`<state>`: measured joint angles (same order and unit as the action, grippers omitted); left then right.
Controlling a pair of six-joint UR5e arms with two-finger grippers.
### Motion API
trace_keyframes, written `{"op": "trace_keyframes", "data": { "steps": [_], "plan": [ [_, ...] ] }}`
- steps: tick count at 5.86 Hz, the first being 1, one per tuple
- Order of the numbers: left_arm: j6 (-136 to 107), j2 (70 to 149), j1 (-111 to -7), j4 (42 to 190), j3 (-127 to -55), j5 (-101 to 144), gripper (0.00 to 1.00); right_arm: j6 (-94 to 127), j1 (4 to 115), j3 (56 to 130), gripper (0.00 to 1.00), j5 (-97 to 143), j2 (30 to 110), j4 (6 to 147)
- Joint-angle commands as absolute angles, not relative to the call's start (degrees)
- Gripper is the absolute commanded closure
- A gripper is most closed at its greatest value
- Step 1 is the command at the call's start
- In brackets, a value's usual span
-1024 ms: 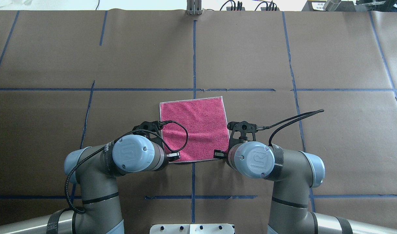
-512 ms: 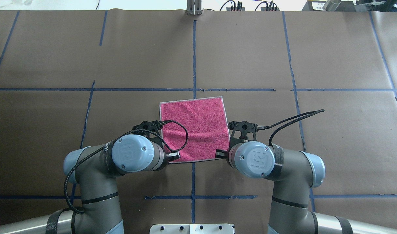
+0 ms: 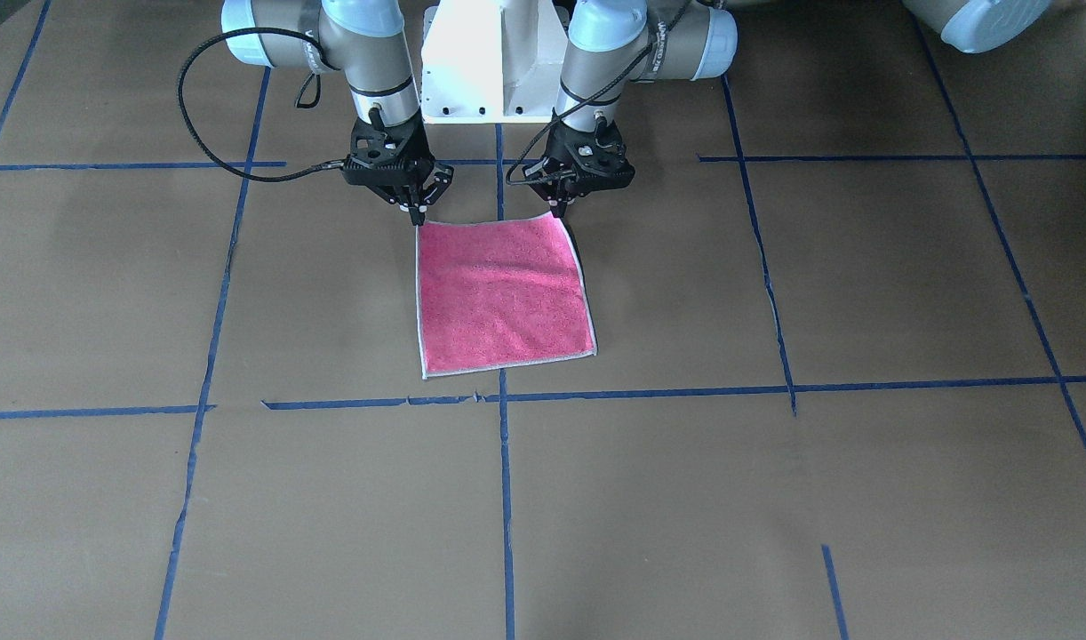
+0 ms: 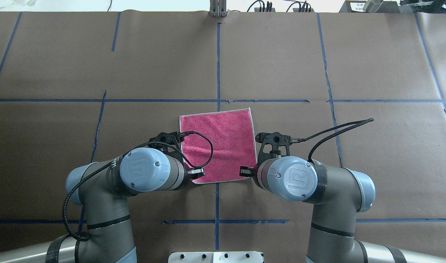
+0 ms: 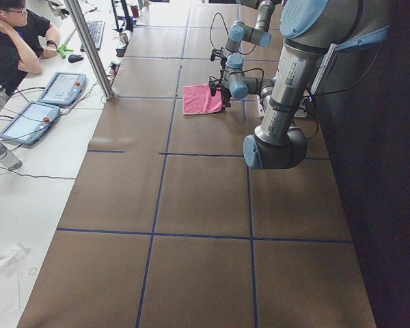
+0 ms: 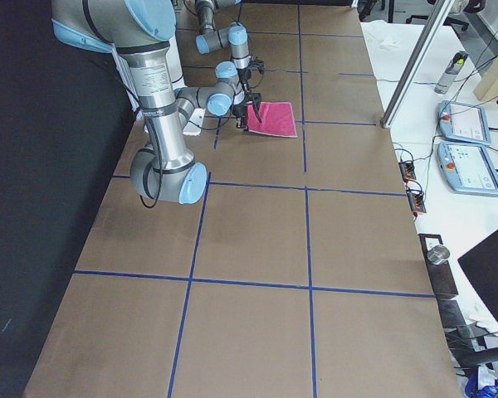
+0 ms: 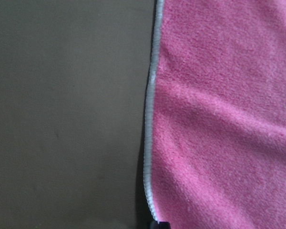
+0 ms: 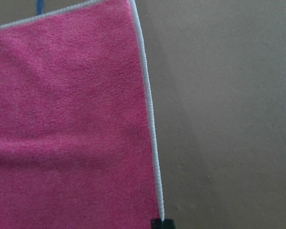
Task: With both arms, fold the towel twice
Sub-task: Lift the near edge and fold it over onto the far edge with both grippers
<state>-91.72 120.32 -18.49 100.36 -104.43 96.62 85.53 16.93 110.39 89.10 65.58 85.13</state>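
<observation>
My left gripper will let go of the towel's near corner on top of its far corner (image 3: 588, 351), straight along the same edge.
The towel (image 3: 499, 293) lies pink face up on the brown table, also seen from overhead (image 4: 219, 142). In the front-facing view my left gripper (image 3: 558, 210) has its fingers pinched together on the towel's robot-side corner at view right. My right gripper (image 3: 417, 214) is pinched on the robot-side corner at view left. That edge sits slightly off the table, with a shadow under it. The left wrist view shows the pale edging (image 7: 150, 143) running down to a black fingertip (image 7: 160, 224). The right wrist view shows the same at its fingertip (image 8: 157, 223).
Blue tape lines cross the brown paper table (image 4: 318, 65). The white pedestal base (image 3: 494, 62) stands just behind the grippers. A metal post (image 4: 218, 9) stands at the far table edge. An operator (image 5: 14, 41) sits with tablets (image 5: 61, 87) beyond that far edge.
Both wrists have risen slightly. The towel's robot-side corners have risen a little with the grippers. The far edge has stayed put.
</observation>
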Motion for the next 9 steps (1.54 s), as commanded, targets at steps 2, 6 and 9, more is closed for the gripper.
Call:
{"op": "trace_keyframes", "data": {
  "steps": [2, 6, 9],
  "plan": [
    [-91.67, 120.32, -21.00, 95.74, -112.29, 101.67, 0.98, 85.52, 16.96, 117.93, 1.00, 89.21, 65.39, 90.87],
    [-87.29, 121.37, -25.47, 95.18, -108.14, 102.22, 0.98, 83.42, 19.76, 113.14, 1.00, 89.12, 64.61, 91.41],
    [-83.17, 126.64, -29.43, 95.45, -98.81, 102.22, 0.98, 82.10, 26.00, 104.01, 1.00, 89.47, 57.68, 91.41]
  ]
}}
